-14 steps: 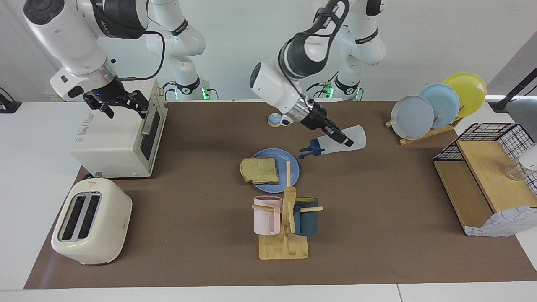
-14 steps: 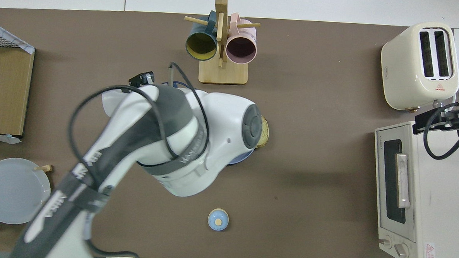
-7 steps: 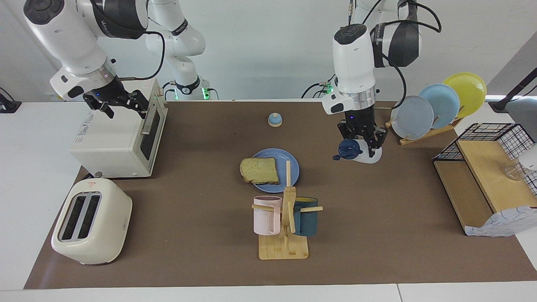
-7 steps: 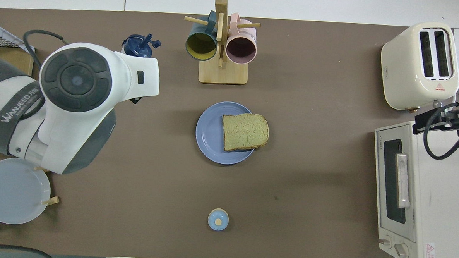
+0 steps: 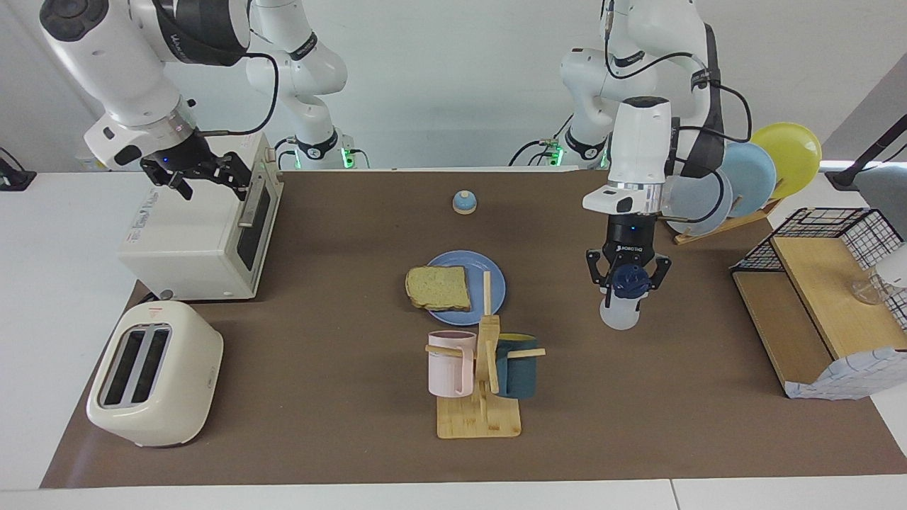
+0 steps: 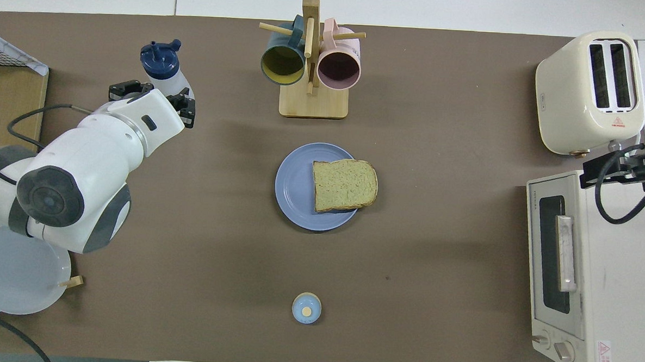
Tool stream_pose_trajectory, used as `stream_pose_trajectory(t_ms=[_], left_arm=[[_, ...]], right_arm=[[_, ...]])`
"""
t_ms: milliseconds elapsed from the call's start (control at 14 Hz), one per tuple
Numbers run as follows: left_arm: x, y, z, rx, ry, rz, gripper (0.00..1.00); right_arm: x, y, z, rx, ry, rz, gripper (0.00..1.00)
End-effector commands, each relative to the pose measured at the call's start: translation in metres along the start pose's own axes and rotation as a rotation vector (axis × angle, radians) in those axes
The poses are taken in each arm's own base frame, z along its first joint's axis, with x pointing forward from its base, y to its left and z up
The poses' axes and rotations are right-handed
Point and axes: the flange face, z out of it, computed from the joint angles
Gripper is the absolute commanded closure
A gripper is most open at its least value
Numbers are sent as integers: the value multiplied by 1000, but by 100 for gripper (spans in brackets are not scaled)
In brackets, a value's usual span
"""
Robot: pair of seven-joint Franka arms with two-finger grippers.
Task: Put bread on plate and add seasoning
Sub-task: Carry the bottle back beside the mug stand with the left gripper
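I will use my left gripper to set the seasoning, now held upright in the air, down on the mat [image 6: 210,98] between the mug rack and the shelf, nearer the rack.
The bread [image 5: 438,287] lies on the blue plate [image 5: 497,282] at the middle of the mat, overhanging the rim toward the right arm's end. The seasoning [image 5: 619,314], a translucent bottle with a navy cap, hangs upright with its base well above the mat, toward the left arm's end of the plate. My left gripper [image 5: 627,282] slants down, away from the robots, and is shut on the seasoning's body, below the cap. In the overhead view the seasoning [image 6: 160,65] shows past the left wrist. My right gripper [image 5: 202,174] waits open over the toaster oven [image 5: 191,237], holding nothing.
A wooden mug rack [image 5: 480,397] with a pink and a dark blue mug stands just farther from the robots than the plate. A cream toaster [image 5: 152,372], a small bell [image 5: 464,202], an upright plate rack [image 5: 737,177] and a wire-and-wood shelf [image 5: 815,297] ring the mat.
The left arm swung the seasoning away from over the plate toward its own end of the table, turned it upright and still holds it above the mat. The right arm stayed still.
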Motion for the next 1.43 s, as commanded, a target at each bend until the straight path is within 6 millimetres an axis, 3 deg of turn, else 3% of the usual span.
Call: stream_pose_trajectory(t_ms=[0,72,358,716,1074,1217,1361], left_arm=[[-15,1,27,-30,81,-80,100],[-18,-8,33,-26,105,-89,100],[-56,6,89,-75,192,-68,100],[-58,5,136,-58,179,-55,100],[-60,6,142,-59,174,-36,100],[-65,0,146,-53,163,-33,72],[-70,1,150,-53,153,-32,54]], right_arm=[[-5,3,-1,0,7,-21,0],[-5,3,-1,0,5,-21,0],[-4,3,-1,-2,4,-21,0],[-5,3,-1,0,5,-21,0],[-4,3,-1,-2,4,-21,0],[-5,3,-1,-2,5,-21,0],[-4,3,-1,0,4,-21,0]])
